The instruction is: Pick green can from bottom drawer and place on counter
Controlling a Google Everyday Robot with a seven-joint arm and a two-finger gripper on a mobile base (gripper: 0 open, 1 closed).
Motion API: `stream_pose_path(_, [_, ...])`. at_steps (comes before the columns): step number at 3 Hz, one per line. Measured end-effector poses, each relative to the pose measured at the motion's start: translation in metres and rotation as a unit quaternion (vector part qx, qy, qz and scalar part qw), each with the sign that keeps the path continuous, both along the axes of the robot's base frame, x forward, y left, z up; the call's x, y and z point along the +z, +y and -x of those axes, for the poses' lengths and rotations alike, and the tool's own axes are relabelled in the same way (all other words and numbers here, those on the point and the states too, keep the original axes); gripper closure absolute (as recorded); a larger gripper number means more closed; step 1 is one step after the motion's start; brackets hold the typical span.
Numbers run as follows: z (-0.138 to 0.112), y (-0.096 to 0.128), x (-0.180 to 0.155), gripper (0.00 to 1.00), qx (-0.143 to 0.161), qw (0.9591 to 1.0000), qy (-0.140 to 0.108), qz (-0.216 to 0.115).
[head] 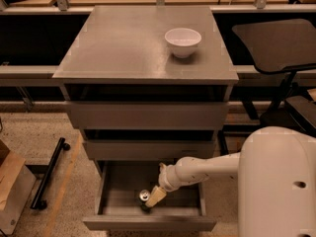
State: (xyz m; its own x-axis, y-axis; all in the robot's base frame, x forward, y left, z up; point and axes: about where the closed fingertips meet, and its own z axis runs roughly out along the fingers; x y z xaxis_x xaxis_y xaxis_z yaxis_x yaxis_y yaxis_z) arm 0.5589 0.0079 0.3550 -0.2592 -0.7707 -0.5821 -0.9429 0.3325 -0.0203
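Next, I close my gripper around the silver top (144, 195) of the green can, near the front of the open bottom drawer.
The bottom drawer (113, 201) of the grey cabinet is pulled open. The green can (144, 197) stands upright inside it near the front, its silver top showing. My gripper (151, 201) reaches down into the drawer from the right on a white arm and sits right at the can, covering most of its dark body. The counter (128, 43) is the cabinet's grey top.
A white bowl (183, 41) stands on the counter right of the middle, nearer the front. A dark chair (276, 43) is right of the cabinet. A black wheeled bar (48, 174) and a cardboard box (12, 191) lie on the floor to the left. My white body (276, 181) fills the lower right.
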Motion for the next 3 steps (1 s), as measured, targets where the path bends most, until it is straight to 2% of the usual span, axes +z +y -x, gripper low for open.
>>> stream_pose_path(1, [-0.017,0.019,-0.033,0.0,-0.002,0.9997,0.004,-0.026])
stream_pose_path(3, [-0.039,0.04,-0.105,0.0,-0.011,0.9982,0.041,-0.041])
